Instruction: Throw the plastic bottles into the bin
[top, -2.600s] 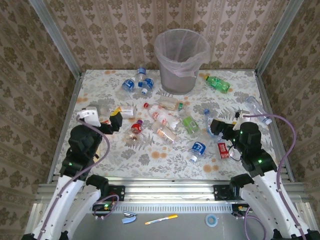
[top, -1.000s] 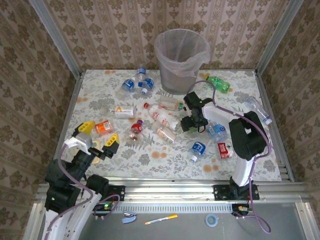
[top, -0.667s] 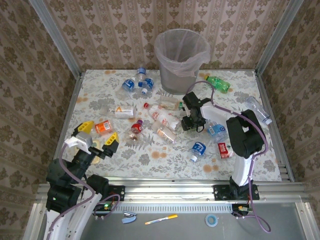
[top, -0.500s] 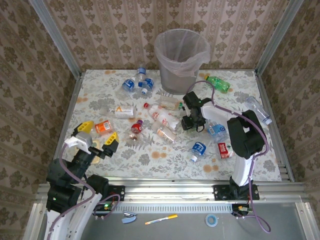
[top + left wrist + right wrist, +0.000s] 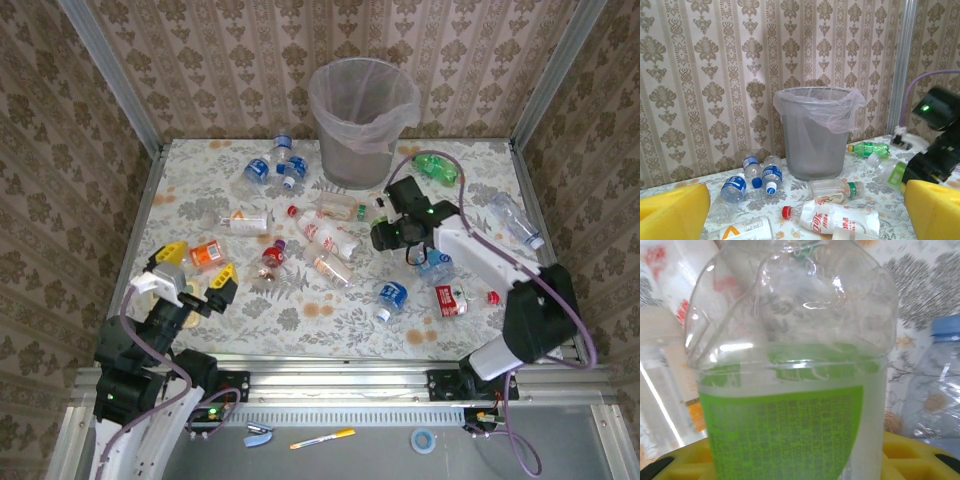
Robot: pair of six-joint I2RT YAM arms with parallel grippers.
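Note:
The robot's right gripper will release the clear bottle inside the clear bag lining the grey bin (image 5: 362, 105) at the back.
My right gripper (image 5: 386, 236) is shut on a clear plastic bottle with a bright green label (image 5: 790, 390) and holds it off the table; yellow fingers (image 5: 920, 455) show under it. In the left wrist view the same bottle (image 5: 891, 172) sticks out left of that dark gripper. The bin (image 5: 362, 120), grey with a clear bag, stands at the back centre. Several more bottles lie on the table: a green one (image 5: 435, 166), several blue-labelled ones (image 5: 257, 170), a crushed red-and-white one (image 5: 330, 236). My left gripper (image 5: 196, 284) hangs open near the front left, holding nothing.
An orange-labelled bottle (image 5: 206, 255) lies just beyond the left gripper. A blue-labelled bottle (image 5: 393, 296) and a red-labelled one (image 5: 449, 299) lie below the right arm. Patterned walls and metal posts (image 5: 540, 70) enclose the table. A purple cable (image 5: 575, 330) loops off the right arm.
The right gripper moved down and to the left and closed on the green-labelled bottle. The right arm's elbow swung toward the back left, then a little back toward the front right. The left arm rose a little and drew back toward the front.

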